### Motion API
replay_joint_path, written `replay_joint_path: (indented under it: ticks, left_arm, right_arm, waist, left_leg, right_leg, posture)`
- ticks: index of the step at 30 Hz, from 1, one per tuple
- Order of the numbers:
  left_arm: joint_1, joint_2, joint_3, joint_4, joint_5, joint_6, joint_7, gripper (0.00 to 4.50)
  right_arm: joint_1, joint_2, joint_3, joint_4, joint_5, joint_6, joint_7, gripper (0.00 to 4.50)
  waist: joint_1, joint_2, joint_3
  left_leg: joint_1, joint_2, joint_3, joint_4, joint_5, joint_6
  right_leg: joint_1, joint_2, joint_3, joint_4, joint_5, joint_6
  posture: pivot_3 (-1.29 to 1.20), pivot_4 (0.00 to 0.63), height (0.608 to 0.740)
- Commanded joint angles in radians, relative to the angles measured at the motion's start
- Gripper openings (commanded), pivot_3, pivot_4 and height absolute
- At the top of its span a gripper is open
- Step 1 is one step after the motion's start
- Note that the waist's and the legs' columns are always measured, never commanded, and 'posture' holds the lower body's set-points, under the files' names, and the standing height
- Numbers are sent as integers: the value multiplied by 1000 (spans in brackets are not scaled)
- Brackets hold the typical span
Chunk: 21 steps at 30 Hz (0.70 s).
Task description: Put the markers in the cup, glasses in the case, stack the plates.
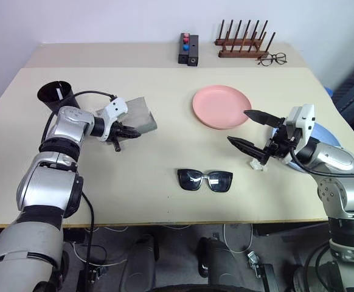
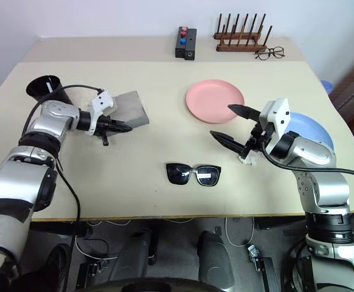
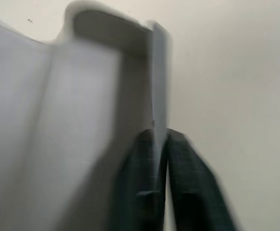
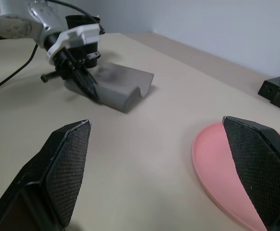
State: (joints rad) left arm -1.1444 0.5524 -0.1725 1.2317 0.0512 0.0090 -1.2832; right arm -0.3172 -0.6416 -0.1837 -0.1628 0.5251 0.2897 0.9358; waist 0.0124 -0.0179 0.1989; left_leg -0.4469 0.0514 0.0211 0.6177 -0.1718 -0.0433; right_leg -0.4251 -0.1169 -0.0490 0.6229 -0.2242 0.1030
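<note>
Next, my left gripper sets the grey case down on the bare tabletop (image 1: 135, 180) beside the black sunglasses, on the cup's side.
The grey case (image 1: 143, 111) lies at the table's left, and my left gripper (image 1: 128, 131) is shut on the thin edge of its flap (image 3: 158, 82). Behind that arm stands the black cup (image 1: 56, 94). The markers are hidden, apart from a pale sliver in the cup's mouth that may be one. Black sunglasses (image 1: 205, 180) lie near the front edge, lenses up. The pink plate (image 1: 221, 106) sits mid-table. The blue plate (image 2: 314, 129) lies at the right, partly behind my right arm. My right gripper (image 1: 239, 126) hangs open and empty between the pink plate and the sunglasses.
At the back stand a wooden peg rack (image 1: 244, 42), thin-framed clear spectacles (image 1: 272, 59) and a small black box with red and blue knobs (image 1: 188, 48). Bare tabletop (image 1: 165, 152) spans between the case, the sunglasses and the pink plate.
</note>
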Motion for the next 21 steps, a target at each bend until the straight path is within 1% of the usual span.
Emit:
replay_joint_path:
  ticks: [1, 4, 7, 12, 14, 15, 16, 18, 21]
  left_arm:
    - [-28, 15, 48, -24, -39, 56, -89, 18]
    - [-35, 26, 67, -69, -67, 133, -186, 18]
    - [26, 63, 34, -203, -61, 134, -306, 18]
    - [232, 234, -137, -643, -258, 271, -331, 18]
    - [295, 291, -177, -773, -305, 298, -331, 18]
    - [349, 331, -196, -877, -332, 313, -331, 18]
    - [386, 358, -207, -949, -351, 327, -331, 18]
    - [426, 388, -212, -1031, -372, 352, -331, 18]
    - [518, 406, -173, -1205, -402, 447, -320, 18]
  right_arm:
    - [-16, -13, -23, -20, 7, -17, -1, 4500]
    - [-20, -12, -20, -15, 3, -20, 0, 4500]
    - [-22, -11, -19, -12, 3, -21, 0, 4500]
    - [-24, -8, -15, -8, 1, -25, 0, 4500]
    - [-26, -7, -13, -3, -1, -29, 1, 4500]
    - [-29, -5, -9, 1, -2, -31, 1, 4500]
    - [-32, -3, -7, 3, -3, -32, 1, 4500]
    - [-34, -2, -5, 5, -4, -33, 1, 4500]
    - [-32, 2, -3, 3, 1, -31, 2, 4500]
  waist:
    - [0, 0, 0]
    - [0, 0, 0]
    - [-1, 0, 0]
    - [-17, 0, 0]
    - [-23, 0, 0]
    - [-22, 0, 0]
    - [-23, 0, 0]
    - [-20, 0, 0]
    - [-20, 0, 0]
  left_leg:
    - [0, 0, 0, 0, 0, 0]
    - [0, 0, 0, 0, 0, 0]
    - [0, 0, 0, 0, 0, 0]
    - [1, 0, 0, -2, 0, 0]
    - [1, 1, 0, -2, 0, 0]
    - [1, 1, 0, -2, 0, 0]
    - [1, 1, 0, -2, 0, 0]
    - [1, 0, 0, -1, 0, 0]
    - [1, 0, 0, -1, 0, 0]
  right_leg:
    - [0, 0, 0, 0, 0, 0]
    - [0, 0, 0, 0, 0, 0]
    - [0, 0, 0, 0, 0, 0]
    - [0, 0, 0, 0, 0, -1]
    - [0, 0, 0, 0, 0, -1]
    - [0, 0, 0, 0, 0, -1]
    - [0, 0, 0, 0, 0, -1]
    - [0, 0, 1, 0, 0, -1]
    - [0, 0, 1, 0, 0, -1]
  posture:
    - [0, 150, 740]
    - [0, 150, 740]
    - [0, 150, 740]
    - [0, 150, 740]
    - [0, 150, 740]
    - [0, 150, 740]
    - [0, 150, 740]
    - [0, 150, 740]
    - [0, 150, 740]
